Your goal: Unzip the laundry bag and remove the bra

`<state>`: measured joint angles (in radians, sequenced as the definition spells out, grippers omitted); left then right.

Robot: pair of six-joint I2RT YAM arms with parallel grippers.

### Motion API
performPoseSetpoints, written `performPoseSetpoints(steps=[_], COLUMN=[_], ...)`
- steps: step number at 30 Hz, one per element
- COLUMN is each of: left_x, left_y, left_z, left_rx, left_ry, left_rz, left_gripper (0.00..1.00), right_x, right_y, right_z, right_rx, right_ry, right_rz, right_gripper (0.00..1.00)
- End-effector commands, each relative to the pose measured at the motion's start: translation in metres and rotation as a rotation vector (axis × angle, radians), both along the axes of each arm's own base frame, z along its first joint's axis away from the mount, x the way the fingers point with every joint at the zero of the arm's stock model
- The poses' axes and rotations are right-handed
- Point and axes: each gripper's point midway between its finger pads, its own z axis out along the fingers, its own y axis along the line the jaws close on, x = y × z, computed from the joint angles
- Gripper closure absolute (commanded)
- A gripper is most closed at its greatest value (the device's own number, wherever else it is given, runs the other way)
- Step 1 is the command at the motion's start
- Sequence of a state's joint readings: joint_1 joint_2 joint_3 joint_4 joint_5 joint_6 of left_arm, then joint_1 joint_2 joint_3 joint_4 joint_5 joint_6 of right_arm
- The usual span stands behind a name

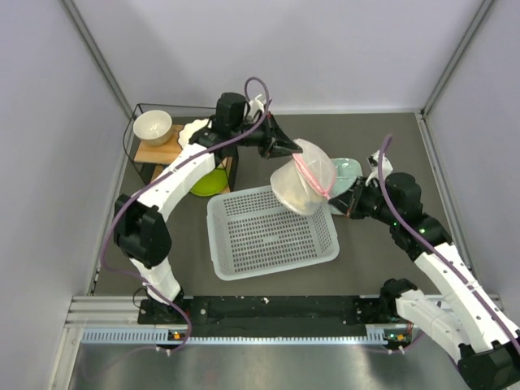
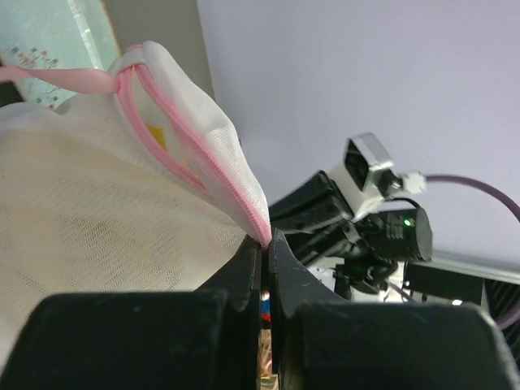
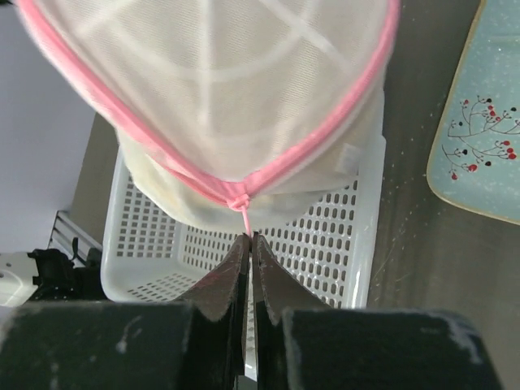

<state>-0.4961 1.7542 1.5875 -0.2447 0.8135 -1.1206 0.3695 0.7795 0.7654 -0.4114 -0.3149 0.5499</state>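
The thin pull cord is pinched only at its low end by my right gripper, so next I open it, move up and grip at the knot on the bag's rim (image 3: 238, 201).
The laundry bag (image 1: 302, 180), a translucent white mesh pod with a pink zip rim, hangs in the air over the far right corner of the white basket (image 1: 268, 231). My left gripper (image 1: 286, 147) is shut on the bag's pink zip edge (image 2: 252, 207) at its far side. My right gripper (image 1: 344, 201) is shut on the thin pink pull cord (image 3: 245, 218) that hangs from the rim's knot. The bra shows only as a faint yellow patch (image 2: 156, 136) through the mesh. The bag fills the top of the right wrist view (image 3: 219, 89).
A pale mint-green tray (image 1: 345, 172) with red flower print lies right of the bag on the dark table and shows in the right wrist view (image 3: 479, 138). A wire rack at the back left holds a white bowl (image 1: 152, 126); a green bowl (image 1: 210, 180) sits below it.
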Motion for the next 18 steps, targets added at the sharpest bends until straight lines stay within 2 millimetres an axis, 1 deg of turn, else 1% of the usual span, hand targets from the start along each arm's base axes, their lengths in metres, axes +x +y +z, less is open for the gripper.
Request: performPoseSetpoints(steps=[1,2,3,5,6,7,8,9,12,13,14,15,18], left_x=[-0.016,-0.015,-0.016,-0.014,-0.014,-0.014,-0.009,-0.009,0.001,0.007,0.006,0.004,0.001], left_y=[0.015,0.013,0.013,0.011,0.008,0.007,0.004,0.000,-0.013,-0.019,-0.020,-0.025,-0.028], left_z=[0.089,0.087,0.094,0.087,0.088,0.084,0.076,0.079,0.065,0.052,0.057,0.056,0.060], left_rx=[-0.093,-0.084,-0.087,-0.079,-0.080,-0.069,-0.060,-0.065,-0.013,0.010,0.013,0.014,0.023], left_ry=[-0.265,-0.282,-0.299,-0.287,-0.297,-0.286,-0.283,-0.302,-0.315,-0.302,-0.304,-0.306,-0.336], left_rz=[-0.070,-0.088,-0.097,-0.118,-0.125,-0.131,-0.143,-0.155,-0.169,-0.178,-0.185,-0.194,-0.188], left_gripper=[1.00,1.00,1.00,1.00,1.00,1.00,1.00,1.00,1.00,1.00,1.00,1.00,1.00], right_x=[0.003,0.003,0.004,0.004,0.002,0.002,0.002,0.000,-0.002,-0.002,-0.002,-0.003,-0.003], right_y=[-0.012,-0.012,-0.011,-0.008,-0.006,-0.005,-0.005,-0.003,-0.001,0.000,-0.001,-0.002,-0.007], right_z=[-0.014,-0.015,-0.012,-0.004,-0.001,0.005,0.010,0.013,0.022,0.024,0.025,0.026,0.028], right_rx=[-0.047,-0.048,-0.043,-0.029,-0.020,-0.008,0.002,0.013,0.048,0.058,0.063,0.066,0.066], right_ry=[0.021,0.022,0.015,-0.003,-0.008,-0.020,-0.029,-0.031,-0.047,-0.052,-0.054,-0.063,-0.074], right_rz=[-0.047,-0.045,-0.043,-0.030,-0.017,-0.016,-0.015,-0.004,-0.002,-0.004,-0.008,-0.014,-0.046], right_gripper=[1.00,1.00,1.00,1.00,1.00,1.00,1.00,1.00,1.00,1.00,1.00,1.00,1.00])
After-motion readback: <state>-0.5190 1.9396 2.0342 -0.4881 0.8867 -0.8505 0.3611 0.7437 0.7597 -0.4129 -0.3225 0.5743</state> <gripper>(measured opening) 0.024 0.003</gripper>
